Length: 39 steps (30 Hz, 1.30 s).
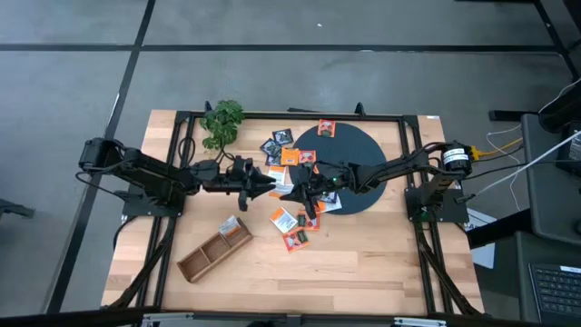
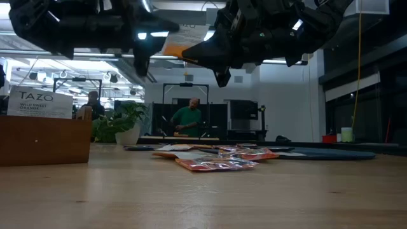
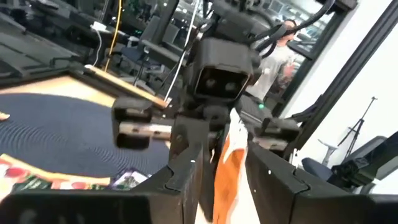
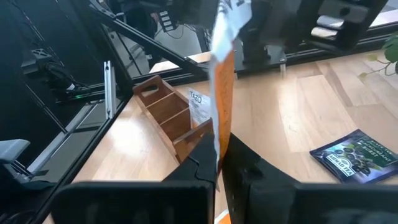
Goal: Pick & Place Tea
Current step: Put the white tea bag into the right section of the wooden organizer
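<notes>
The robot's right gripper pinches the orange end of the sachet, which belongs down in the tray, so the left gripper will take the sachet and offer back its white end [image 2: 190, 35].
Both grippers meet in the air above the table's middle. My right gripper [image 1: 290, 192] [image 4: 217, 163] is shut on an orange and white tea sachet [image 4: 222, 81]. The sachet's other end reaches between the fingers of my left gripper [image 1: 270, 186] [image 3: 222, 180], which is open, one finger on either side of the orange sachet [image 3: 227, 165]; whether they touch it, I cannot tell. In the low view the sachet [image 2: 176, 48] shows between the two grippers. Several other sachets lie flat on the wood [image 1: 283, 219] and on the dark disc [image 1: 327, 128]. My right gripper pinches the orange sachet's near end [image 4: 219, 140] between its two fingers, coming level from the table's right side. The sachet is lifted clear of the table and stands edge-on, reaching out past the fingertips toward my left gripper.
The wooden compartment tray [image 1: 215, 250] [image 4: 168, 115] lies at the near left, with a TAZO card [image 2: 38, 104] in it. The green plant [image 1: 222, 121] stands at the far left. The dark disc [image 1: 363, 159] lies right of centre. A dark blue sachet [image 4: 351, 155] lies on the wood.
</notes>
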{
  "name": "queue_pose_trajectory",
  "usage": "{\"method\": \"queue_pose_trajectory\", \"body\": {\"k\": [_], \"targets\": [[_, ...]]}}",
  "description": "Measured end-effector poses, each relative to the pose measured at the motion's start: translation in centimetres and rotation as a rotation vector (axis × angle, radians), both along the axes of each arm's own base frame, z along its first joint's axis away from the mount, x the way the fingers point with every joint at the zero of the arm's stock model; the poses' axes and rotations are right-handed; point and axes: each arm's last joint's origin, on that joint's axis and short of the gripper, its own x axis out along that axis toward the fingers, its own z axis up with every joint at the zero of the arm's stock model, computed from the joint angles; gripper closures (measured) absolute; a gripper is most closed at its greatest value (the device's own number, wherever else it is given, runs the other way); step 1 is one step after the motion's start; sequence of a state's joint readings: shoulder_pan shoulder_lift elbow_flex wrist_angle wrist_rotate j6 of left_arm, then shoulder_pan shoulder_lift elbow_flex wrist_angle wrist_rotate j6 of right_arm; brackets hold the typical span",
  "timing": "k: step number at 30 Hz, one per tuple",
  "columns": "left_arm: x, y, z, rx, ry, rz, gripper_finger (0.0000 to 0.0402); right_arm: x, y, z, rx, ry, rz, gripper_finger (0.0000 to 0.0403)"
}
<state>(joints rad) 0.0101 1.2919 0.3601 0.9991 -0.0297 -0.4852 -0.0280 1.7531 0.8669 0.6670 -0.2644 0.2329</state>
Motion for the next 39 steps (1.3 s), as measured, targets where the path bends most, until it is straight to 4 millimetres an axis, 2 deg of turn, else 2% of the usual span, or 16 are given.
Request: {"method": "queue_pose_trajectory", "body": {"k": [7, 12, 18, 24, 28, 32, 39], "targets": [[0.6, -0.2, 0.8, 0.041, -0.011, -0.075, 0.0309, 0.0, 0.0, 0.0, 0.001, 0.000, 0.000, 0.0390], [0.6, -0.2, 0.1, 0.028, 0.064, -0.077, 0.0348, 0.0, 0.0, 0.0, 0.001, -0.001, 0.000, 0.0390], [0.6, -0.2, 0.2, 0.047, 0.057, -0.055, 0.0394, 0.0, 0.0, 0.0, 0.001, -0.003, -0.002, 0.0387], [0.6, -0.2, 0.2, 0.054, 0.054, -0.050, 0.0399, 0.0, 0.0, 0.0, 0.001, -0.004, -0.002, 0.0387], [0.6, -0.2, 0.2, 0.055, 0.053, -0.049, 0.0399, 0.0, 0.0, 0.0, 0.008, 0.000, -0.004, 0.0363], [0.6, -1.3, 0.2, 0.054, 0.057, -0.014, 0.0399, -0.1, 0.0, -0.5, 0.028, 0.059, -0.007, 0.0326], [-0.4, -5.1, 0.2, 0.043, 0.109, 0.062, 0.0399, -0.6, 0.2, -1.5, 0.054, 0.120, -0.009, 0.0286]]}}
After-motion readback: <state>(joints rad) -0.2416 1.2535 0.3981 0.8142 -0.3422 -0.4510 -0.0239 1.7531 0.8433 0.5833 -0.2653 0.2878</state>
